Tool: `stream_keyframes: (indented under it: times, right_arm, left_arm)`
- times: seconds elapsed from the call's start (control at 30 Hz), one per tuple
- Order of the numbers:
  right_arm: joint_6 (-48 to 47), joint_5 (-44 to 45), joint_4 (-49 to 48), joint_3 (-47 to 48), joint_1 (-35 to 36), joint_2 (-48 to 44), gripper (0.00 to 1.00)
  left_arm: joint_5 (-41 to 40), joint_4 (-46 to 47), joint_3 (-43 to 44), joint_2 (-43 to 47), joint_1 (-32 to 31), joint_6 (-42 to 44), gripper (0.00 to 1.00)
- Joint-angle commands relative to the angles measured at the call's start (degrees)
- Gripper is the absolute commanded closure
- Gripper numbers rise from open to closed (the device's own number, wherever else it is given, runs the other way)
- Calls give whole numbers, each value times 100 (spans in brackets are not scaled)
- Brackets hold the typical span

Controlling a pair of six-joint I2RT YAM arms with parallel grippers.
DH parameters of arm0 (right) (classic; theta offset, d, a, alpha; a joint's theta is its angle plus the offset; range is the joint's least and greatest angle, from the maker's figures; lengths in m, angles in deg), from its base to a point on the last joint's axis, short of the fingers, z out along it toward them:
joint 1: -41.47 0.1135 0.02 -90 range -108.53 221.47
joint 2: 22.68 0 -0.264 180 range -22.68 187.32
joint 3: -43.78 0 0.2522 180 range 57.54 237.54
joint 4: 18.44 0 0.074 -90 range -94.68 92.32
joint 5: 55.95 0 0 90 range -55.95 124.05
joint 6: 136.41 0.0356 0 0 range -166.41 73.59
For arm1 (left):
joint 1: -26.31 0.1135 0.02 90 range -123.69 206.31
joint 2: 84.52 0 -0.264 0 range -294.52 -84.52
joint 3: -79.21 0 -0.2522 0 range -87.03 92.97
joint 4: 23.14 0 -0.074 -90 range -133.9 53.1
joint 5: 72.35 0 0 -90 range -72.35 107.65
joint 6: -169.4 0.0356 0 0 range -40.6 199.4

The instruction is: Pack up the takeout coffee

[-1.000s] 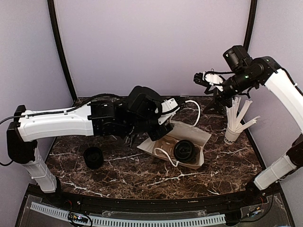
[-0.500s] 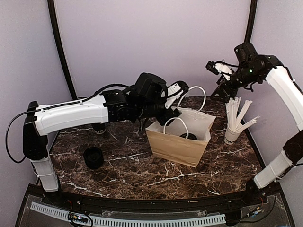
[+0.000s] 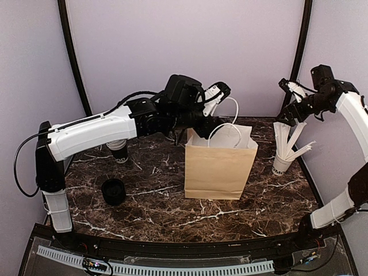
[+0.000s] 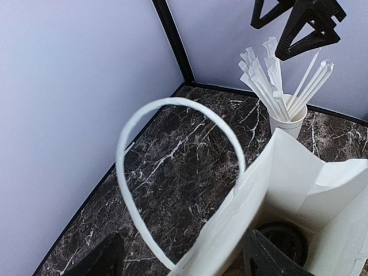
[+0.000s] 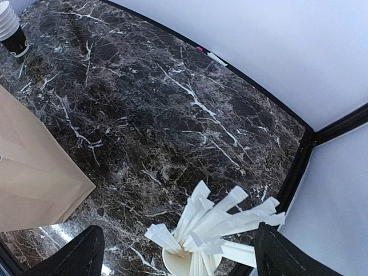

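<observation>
I will next move my right gripper to the loose end of the white stirrer (image 3: 312,143) (image 5: 278,219) that leans farthest from the brown paper bag and close it there.
The brown paper bag (image 3: 218,167) stands upright mid-table, mouth open. The takeout coffee is hidden inside it in the top view; in the left wrist view its round black lid (image 4: 282,241) shows at the bottom of the bag (image 4: 287,172). My left gripper (image 3: 217,95) is open at the bag's far rim; in its own view (image 4: 181,261) the jaws straddle the bag's wall and a white handle loop (image 4: 132,190). My right gripper (image 3: 289,87) is open and empty, high above the white cup of stirrers (image 3: 283,164), with nothing between its jaws (image 5: 178,256).
A stack of lidless black-and-white cups (image 3: 119,150) stands at the back left, also in the right wrist view (image 5: 11,31). A short round black object (image 3: 114,191) sits front left. The stirrer cup (image 5: 195,264) is near the right wall, beside the bag (image 5: 29,178).
The bag went from lying on its side to standing upright as my left gripper rose at its rim. My right arm swung right, away from the bag.
</observation>
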Motion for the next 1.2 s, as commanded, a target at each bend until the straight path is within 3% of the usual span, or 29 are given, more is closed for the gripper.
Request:
stream_keyframes:
  times: [0.0, 0.2, 0.33, 0.5, 0.73, 0.9, 1.17]
  right_arm:
    - [207, -339, -328, -363, -351, -467, 11]
    - [292, -334, -235, -663, -821, -923, 22]
    - [190, -343, -10, -991, -1096, -1310, 43]
    - [555, 319, -271, -1589, -1394, -1686, 50]
    - [868, 403, -355, -1762, -2177, -1386, 55]
    - [886, -51, -4, -1560, -2787, -917, 55]
    - [836, -707, 299, -1523, -2937, -773, 51]
  left_arm:
    - [-199, 98, 380, 42, 64, 154, 25]
    - [-419, -33, 616, 283, 69, 119, 25]
    - [-435, 59, 42, 941, 68, -147, 25]
    - [-147, 255, -1097, 1976, 64, -536, 26]
    - [23, 366, -2116, 2727, 63, -859, 27]
    - [210, 579, -2593, 2988, 62, -1100, 28]
    - [247, 810, -2972, 3199, 61, -1262, 29]
